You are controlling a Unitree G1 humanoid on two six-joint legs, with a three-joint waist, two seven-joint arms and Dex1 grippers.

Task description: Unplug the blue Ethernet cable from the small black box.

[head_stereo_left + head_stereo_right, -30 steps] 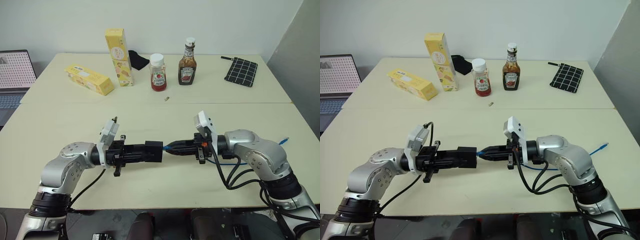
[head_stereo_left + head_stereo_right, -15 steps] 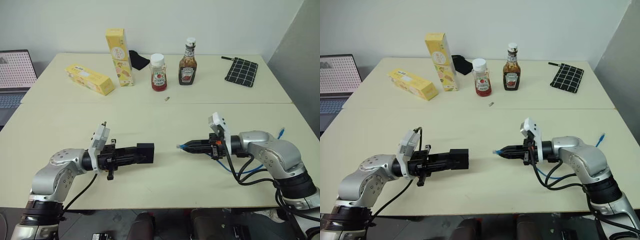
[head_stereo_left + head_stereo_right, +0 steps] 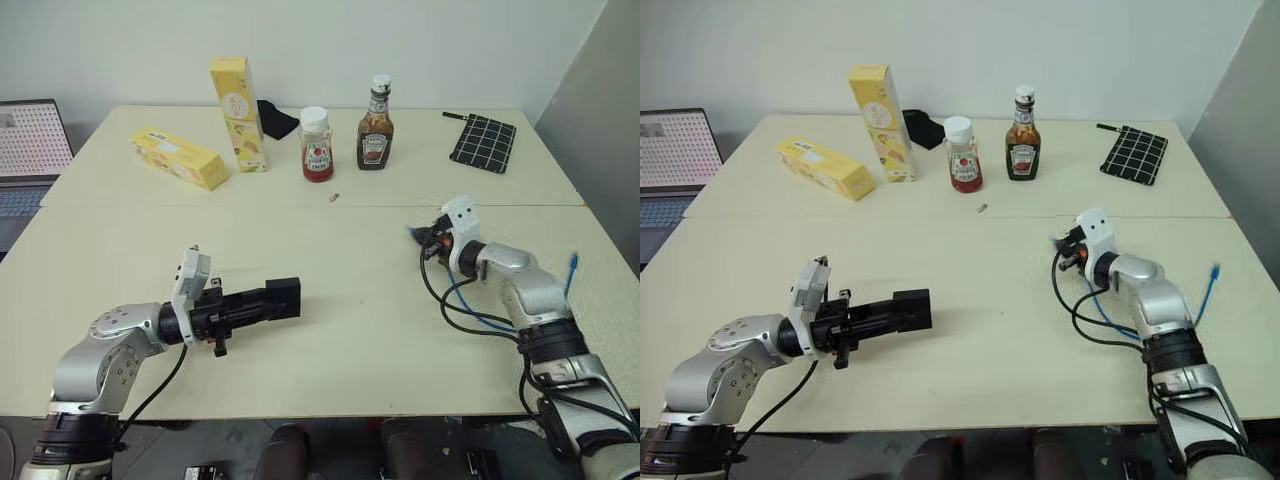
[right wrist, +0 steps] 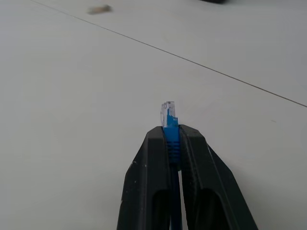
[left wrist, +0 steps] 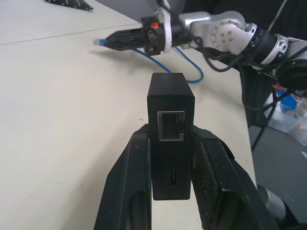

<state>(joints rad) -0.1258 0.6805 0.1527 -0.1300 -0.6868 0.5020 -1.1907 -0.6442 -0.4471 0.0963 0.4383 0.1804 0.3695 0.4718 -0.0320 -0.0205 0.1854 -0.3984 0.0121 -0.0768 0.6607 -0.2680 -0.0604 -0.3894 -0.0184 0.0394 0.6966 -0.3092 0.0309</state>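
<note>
I need to release the small black box from my left gripper on the bare table (image 3: pixel 207 262) in front of the lying yellow box.
The small black box (image 3: pixel 282 297) hangs just above the table at the near left, my left gripper (image 3: pixel 262 302) shut on its sides. Its port (image 5: pixel 171 125) faces outward with nothing in it. My right gripper (image 3: pixel 424 238) is far off to the right, shut on the clear-blue plug (image 4: pixel 168 114) of the blue Ethernet cable (image 3: pixel 478 314). The plug tip sticks out past the fingertips (image 4: pixel 158 135). The cable loops on the table beside the right arm, and its other plug (image 3: pixel 573 264) lies near the right edge.
Along the back of the table stand an upright yellow carton (image 3: pixel 237 112), a lying yellow box (image 3: pixel 178 158), a ketchup bottle (image 3: pixel 316 145) and a brown sauce bottle (image 3: pixel 375 125). A checked cloth (image 3: pixel 482 142) lies back right. A laptop (image 3: pixel 30 145) sits at the left.
The plug has come out of the box. My right gripper has swung it away to the right and farther back. The left gripper with the box drifted slightly left.
</note>
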